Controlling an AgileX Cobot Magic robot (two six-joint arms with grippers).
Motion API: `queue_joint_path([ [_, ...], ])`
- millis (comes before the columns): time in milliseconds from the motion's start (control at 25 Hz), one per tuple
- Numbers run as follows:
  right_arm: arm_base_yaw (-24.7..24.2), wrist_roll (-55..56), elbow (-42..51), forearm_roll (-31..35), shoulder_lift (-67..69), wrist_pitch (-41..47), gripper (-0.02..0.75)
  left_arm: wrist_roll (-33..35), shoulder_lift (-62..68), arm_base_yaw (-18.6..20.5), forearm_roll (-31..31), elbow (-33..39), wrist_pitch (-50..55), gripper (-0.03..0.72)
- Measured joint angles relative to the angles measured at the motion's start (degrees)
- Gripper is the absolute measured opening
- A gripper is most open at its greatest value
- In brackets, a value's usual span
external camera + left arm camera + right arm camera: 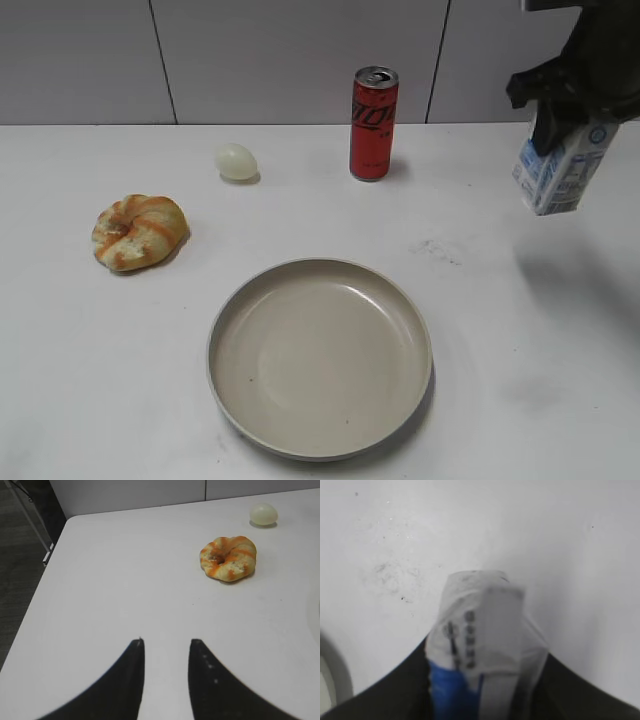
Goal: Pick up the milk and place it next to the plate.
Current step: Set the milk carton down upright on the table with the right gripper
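The milk, still held well above the table, will go down on the table (457, 358) from my right gripper, close against the plate's rim, in front of the scuffed patch.
My right gripper (560, 118) is shut on the milk (560, 172), a small white carton with blue print, and holds it tilted in the air at the far right, well above the table. The right wrist view shows the milk (480, 640) between the black fingers (482, 680). The plate (320, 355), a large round beige dish, lies at the front centre, to the lower left of the carton; its rim edges into the right wrist view (332, 672). My left gripper (166, 642) is open and empty above bare table at the left.
A tall red soda can (373, 123) stands at the back centre. A pale egg (236, 160) lies at the back left and a bread ring (139, 231) left of the plate. A scuffed patch (438, 250) marks the white table between plate and carton.
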Motion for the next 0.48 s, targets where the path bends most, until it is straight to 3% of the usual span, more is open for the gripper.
queue_joint_path([
  [280, 11.47, 13.52, 17.29, -1.71, -9.88, -6.36, 0.276, 0.05, 0.0, 0.0, 0.0, 0.0, 0.0, 0.239],
  [480, 13.86, 21.49, 24.64, -2.07, -10.59, -10.83, 0.276, 0.07, 0.0, 0.0, 0.0, 0.0, 0.0, 0.239],
])
